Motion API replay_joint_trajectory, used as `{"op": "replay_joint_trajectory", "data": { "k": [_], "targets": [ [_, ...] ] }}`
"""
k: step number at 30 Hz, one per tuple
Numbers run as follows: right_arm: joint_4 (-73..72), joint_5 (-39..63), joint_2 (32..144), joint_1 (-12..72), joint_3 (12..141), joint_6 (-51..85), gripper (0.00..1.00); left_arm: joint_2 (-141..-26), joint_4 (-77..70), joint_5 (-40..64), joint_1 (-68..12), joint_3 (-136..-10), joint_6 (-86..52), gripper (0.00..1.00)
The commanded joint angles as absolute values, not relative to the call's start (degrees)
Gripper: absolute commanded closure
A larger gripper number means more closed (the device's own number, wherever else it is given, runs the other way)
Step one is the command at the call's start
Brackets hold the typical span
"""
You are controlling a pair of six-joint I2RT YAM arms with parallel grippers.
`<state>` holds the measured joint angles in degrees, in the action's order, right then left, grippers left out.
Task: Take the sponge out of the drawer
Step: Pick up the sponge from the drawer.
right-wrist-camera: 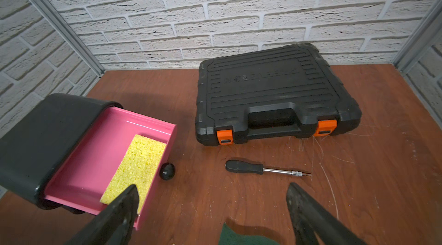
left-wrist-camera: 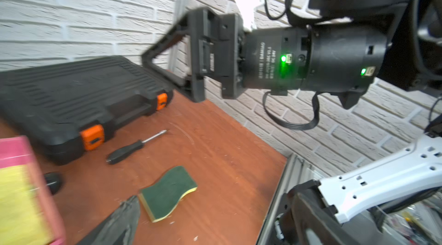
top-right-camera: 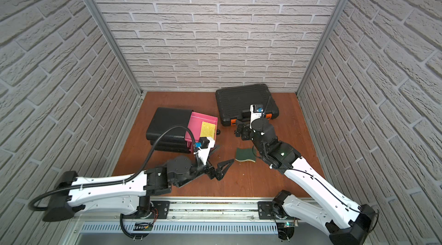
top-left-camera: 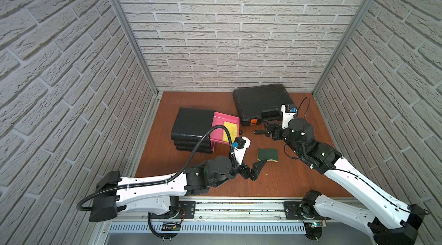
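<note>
My right gripper will take hold of the yellow sponge at its long edge (top-left-camera: pixel 224 133) closest to the black cabinet.
The yellow sponge (top-left-camera: pixel 230 131) (top-right-camera: pixel 207 129) (right-wrist-camera: pixel 136 167) lies in the pulled-out pink drawer (top-left-camera: pixel 223 118) (right-wrist-camera: pixel 95 150) of a black cabinet (top-left-camera: pixel 191 124), against the drawer's front wall. In the left wrist view the sponge (left-wrist-camera: pixel 19 203) is a blur at the edge. My right gripper (top-left-camera: pixel 266 129) (top-right-camera: pixel 238 131) (right-wrist-camera: pixel 212 186) hangs open and empty over the table, to the right of the drawer front. My left gripper (top-left-camera: pixel 257 170) (top-right-camera: pixel 223 169) (left-wrist-camera: pixel 212 198) is open wide and empty, over the table in front of the drawer.
A green scouring sponge (top-left-camera: pixel 267 154) (left-wrist-camera: pixel 167 193) lies on the table, one left fingertip (left-wrist-camera: pixel 130 208) well above it, near its corner in the views. A black screwdriver (right-wrist-camera: pixel 246 167) and a closed black toolbox (right-wrist-camera: pixel 275 88) with orange latches sit behind it. The drawer's round black knob (right-wrist-camera: pixel 167 171) sticks out.
</note>
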<state>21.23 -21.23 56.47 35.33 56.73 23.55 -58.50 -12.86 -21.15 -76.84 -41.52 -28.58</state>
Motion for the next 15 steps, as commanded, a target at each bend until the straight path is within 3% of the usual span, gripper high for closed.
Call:
{"op": "replay_joint_trajectory", "data": {
  "k": [1, 5, 15],
  "targets": [
    [18.84, -15.84, 59.98, 35.06, 59.92, 24.32, 0.11, -53.92, 2.39, -29.15, -76.33, -42.08, -24.98, 0.02],
    [16.37, -10.38, 65.26, 35.13, 61.5, 25.31, 0.17, -45.38, 6.29, -35.56, -75.27, -42.82, -21.01, 0.02],
    [13.6, -3.05, 82.05, 38.41, 68.86, 25.43, 0.29, -35.55, 9.24, -34.43, -61.68, -38.37, -26.16, 0.02]
  ]
}}
